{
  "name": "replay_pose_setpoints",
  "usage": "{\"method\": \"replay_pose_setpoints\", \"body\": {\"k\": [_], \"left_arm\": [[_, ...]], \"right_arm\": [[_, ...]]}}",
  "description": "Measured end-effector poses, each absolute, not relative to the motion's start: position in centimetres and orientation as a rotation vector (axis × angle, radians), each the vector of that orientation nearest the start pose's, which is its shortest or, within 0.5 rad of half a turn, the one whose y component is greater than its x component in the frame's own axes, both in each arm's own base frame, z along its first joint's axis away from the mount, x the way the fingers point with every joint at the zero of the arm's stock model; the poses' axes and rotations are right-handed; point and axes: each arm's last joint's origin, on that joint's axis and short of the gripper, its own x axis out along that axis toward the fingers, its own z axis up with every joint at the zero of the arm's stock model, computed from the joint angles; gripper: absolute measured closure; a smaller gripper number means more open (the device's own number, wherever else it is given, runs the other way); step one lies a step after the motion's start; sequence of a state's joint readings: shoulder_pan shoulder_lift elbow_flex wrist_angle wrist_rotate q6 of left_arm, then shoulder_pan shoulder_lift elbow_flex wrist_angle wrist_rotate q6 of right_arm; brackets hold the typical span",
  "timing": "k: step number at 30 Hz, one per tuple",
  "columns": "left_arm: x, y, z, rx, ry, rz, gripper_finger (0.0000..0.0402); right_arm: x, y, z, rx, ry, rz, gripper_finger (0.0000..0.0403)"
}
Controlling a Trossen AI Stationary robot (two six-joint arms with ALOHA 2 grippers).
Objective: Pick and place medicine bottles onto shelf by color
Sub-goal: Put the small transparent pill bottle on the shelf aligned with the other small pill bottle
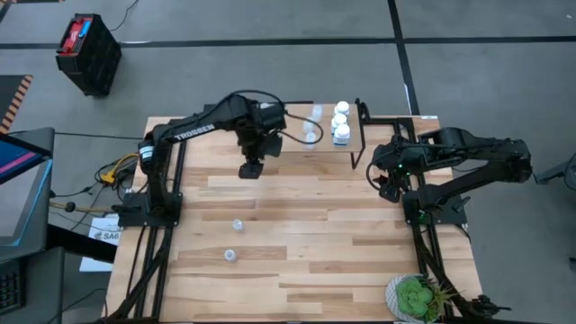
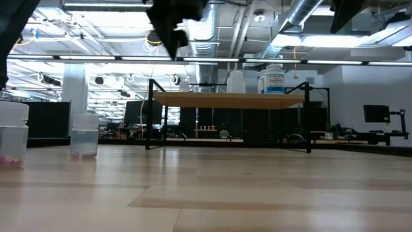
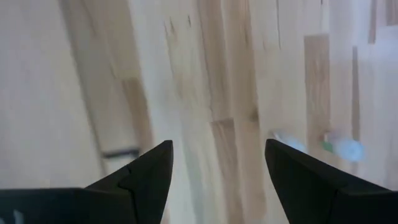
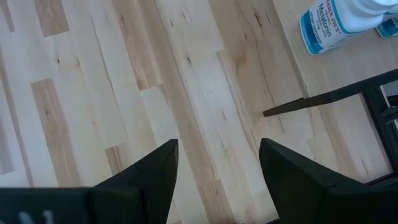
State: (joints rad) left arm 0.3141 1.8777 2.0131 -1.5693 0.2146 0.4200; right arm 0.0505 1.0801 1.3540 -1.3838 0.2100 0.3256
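Next, I close my left gripper on the cap of the pale-blue bottle [image 1: 238,223] [image 3: 289,142] that stands nearer the shelf on the tabletop.
The shelf [image 1: 324,146] stands at the table's far edge; in the low view [image 2: 232,100] it rests on thin black legs. Three white bottles [image 1: 341,122] stand on its right part, and pale-blue bottles [image 1: 310,133] stand left of them. Two pale-blue bottles [image 1: 238,225] [image 1: 230,255] stand upright on the tabletop at the near left; they also show in the low view [image 2: 84,135]. My left gripper [image 1: 250,169] [image 3: 217,144] is open and empty, above the table in front of the shelf. My right gripper [image 1: 387,184] [image 4: 217,143] is open and empty, just right of the shelf.
A green potted plant [image 1: 416,297] stands at the table's near right corner. The shelf's black leg [image 4: 329,96] and a white bottle with a blue label [image 4: 336,22] lie close ahead of my right gripper.
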Motion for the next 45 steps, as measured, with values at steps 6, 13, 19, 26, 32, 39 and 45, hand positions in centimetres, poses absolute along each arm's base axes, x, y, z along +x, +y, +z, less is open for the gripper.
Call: {"method": "replay_pose_setpoints", "body": {"k": [6, 13, 19, 26, 32, 39, 45], "left_arm": [[30.3, 8.2, 32.9, -0.138, 1.489, -0.187, 0.0161], [27.3, 4.0, 30.4, -0.159, 1.523, -0.19, 0.0161], [25.6, 1.0, 29.0, -0.114, 1.386, -0.166, 0.0162], [25.3, -0.7, 26.1, -0.081, 1.138, -0.023, 0.0162], [24.5, -1.2, 23.1, -0.083, 1.177, 0.018, 0.0162], [24.2, -2.5, 22.5, -0.082, 1.197, -0.058, 0.0162], [23.8, -4.0, 22.2, -0.029, 1.211, -0.099, 0.0162]], "right_arm": [[15.8, 0.2, 37.4, 0.147, 1.064, -0.319, 0.0155], [15.9, 0.2, 37.5, 0.148, 1.057, -0.318, 0.0155], [15.9, 0.2, 37.5, 0.148, 1.054, -0.318, 0.0155], [15.9, 0.2, 37.5, 0.148, 1.052, -0.317, 0.0155], [15.9, 0.2, 37.5, 0.149, 1.051, -0.318, 0.0155], [15.9, 0.2, 37.5, 0.149, 1.048, -0.317, 0.0155], [15.9, 0.2, 37.5, 0.149, 1.049, -0.317, 0.0155]]}}
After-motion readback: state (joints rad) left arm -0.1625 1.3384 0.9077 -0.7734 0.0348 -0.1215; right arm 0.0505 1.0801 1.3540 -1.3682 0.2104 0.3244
